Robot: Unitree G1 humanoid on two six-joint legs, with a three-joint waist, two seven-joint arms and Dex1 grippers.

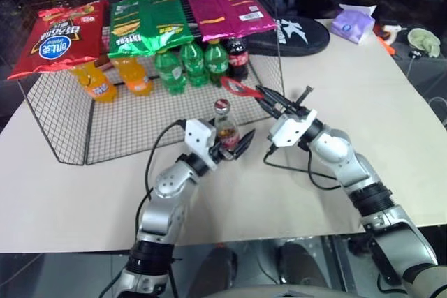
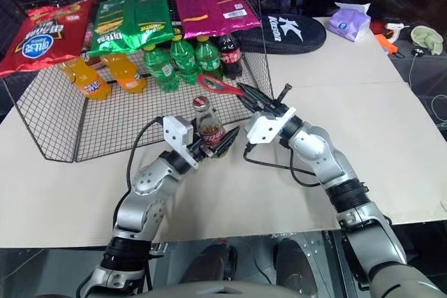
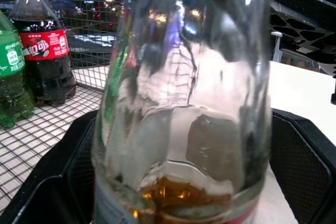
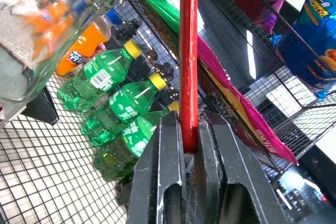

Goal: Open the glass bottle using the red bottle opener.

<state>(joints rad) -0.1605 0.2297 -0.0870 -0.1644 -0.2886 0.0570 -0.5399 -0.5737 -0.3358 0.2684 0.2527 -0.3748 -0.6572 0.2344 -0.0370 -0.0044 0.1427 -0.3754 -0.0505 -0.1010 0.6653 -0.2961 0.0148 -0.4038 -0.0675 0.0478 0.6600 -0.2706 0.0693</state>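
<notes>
My left gripper is around the lower body of the glass bottle, far below the cap. It should open, move up and grip the bottle's shoulder (image 1: pixel 224 123) before the opener meets the cap.
The glass bottle (image 1: pixel 224 128) stands upright on the table just in front of the wire rack, with amber liquid low inside and its cap (image 1: pixel 221 105) on. My left gripper (image 1: pixel 231 147) is open around its lower body. In the left wrist view its black fingers (image 3: pixel 304 171) stand wide on either side of the glass (image 3: pixel 181 103). My right gripper (image 1: pixel 269 100) is shut on the handle of the red bottle opener (image 1: pixel 241 88). The opener's ring head points toward the rack, a little above and to the right of the cap, apart from it. In the right wrist view the red handle (image 4: pixel 188 51) rises from between the shut fingers.
A wire rack (image 1: pixel 63 137) behind the bottle holds orange soda bottles (image 1: pixel 133 75), green bottles (image 1: pixel 192 64) and a cola bottle (image 1: pixel 237 57), with snack bags (image 1: pixel 147 22) on top. A black bag (image 1: pixel 293 36) and a tissue pack (image 1: pixel 353 24) lie at the back right.
</notes>
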